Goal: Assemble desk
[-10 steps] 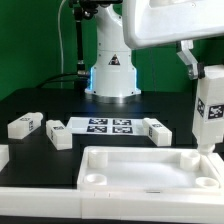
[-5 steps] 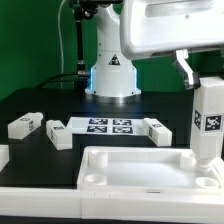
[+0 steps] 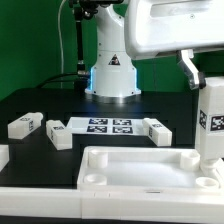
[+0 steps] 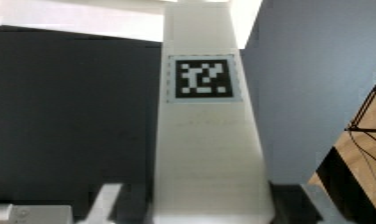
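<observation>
Next, the gripper releases the white leg upright in the tabletop's near corner socket [image 3: 208,183], the one directly under it. The leg is now held upright at that socket.
In the exterior view the desk's white tabletop [image 3: 130,172] lies at the front with its rim up and round sockets at its corners. My gripper [image 3: 206,78] is shut on a white square-section leg [image 3: 212,120] and holds it upright at the exterior view's right. The leg's lower end is still above the tabletop's right corner socket [image 3: 205,182]. In the wrist view the leg [image 4: 211,120] runs away from my gripper [image 4: 206,205], with its black-and-white tag facing the camera. A finger [image 4: 114,200] presses on each side.
Loose white legs lie on the black table: two at the exterior view's left [image 3: 24,125] [image 3: 57,133], one right of centre [image 3: 156,131]. Another white piece shows at the left edge [image 3: 3,155]. The marker board [image 3: 108,126] lies between them, in front of the robot base [image 3: 112,70].
My gripper has carried the leg down and slightly toward the exterior view's right, closer to the tabletop's right corner. The other parts have not moved.
</observation>
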Motion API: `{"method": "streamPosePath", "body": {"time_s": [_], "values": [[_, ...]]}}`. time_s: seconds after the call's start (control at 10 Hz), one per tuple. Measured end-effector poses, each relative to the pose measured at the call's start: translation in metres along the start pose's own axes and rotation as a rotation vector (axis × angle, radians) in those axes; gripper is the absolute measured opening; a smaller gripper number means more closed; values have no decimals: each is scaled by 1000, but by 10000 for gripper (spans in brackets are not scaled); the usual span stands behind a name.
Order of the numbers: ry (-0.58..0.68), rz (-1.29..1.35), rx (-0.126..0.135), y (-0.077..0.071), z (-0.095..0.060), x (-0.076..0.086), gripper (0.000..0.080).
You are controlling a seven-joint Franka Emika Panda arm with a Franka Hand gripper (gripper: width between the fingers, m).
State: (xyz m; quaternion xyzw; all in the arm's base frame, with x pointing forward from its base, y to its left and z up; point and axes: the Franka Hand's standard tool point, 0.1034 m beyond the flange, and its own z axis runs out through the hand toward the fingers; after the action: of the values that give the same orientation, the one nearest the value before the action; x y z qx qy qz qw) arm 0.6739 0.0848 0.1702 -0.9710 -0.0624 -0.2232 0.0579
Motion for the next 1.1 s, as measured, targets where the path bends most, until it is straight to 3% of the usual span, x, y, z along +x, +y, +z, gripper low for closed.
{"method": "streamPosePath", "body": {"time_s": [0.3,0.4,1.1], "values": [[10,-30,-5,-4,5,-13,289],[9,-25,-7,1,5,-14,289],[-4,-49,-6,-4,11,-27,289]]}}
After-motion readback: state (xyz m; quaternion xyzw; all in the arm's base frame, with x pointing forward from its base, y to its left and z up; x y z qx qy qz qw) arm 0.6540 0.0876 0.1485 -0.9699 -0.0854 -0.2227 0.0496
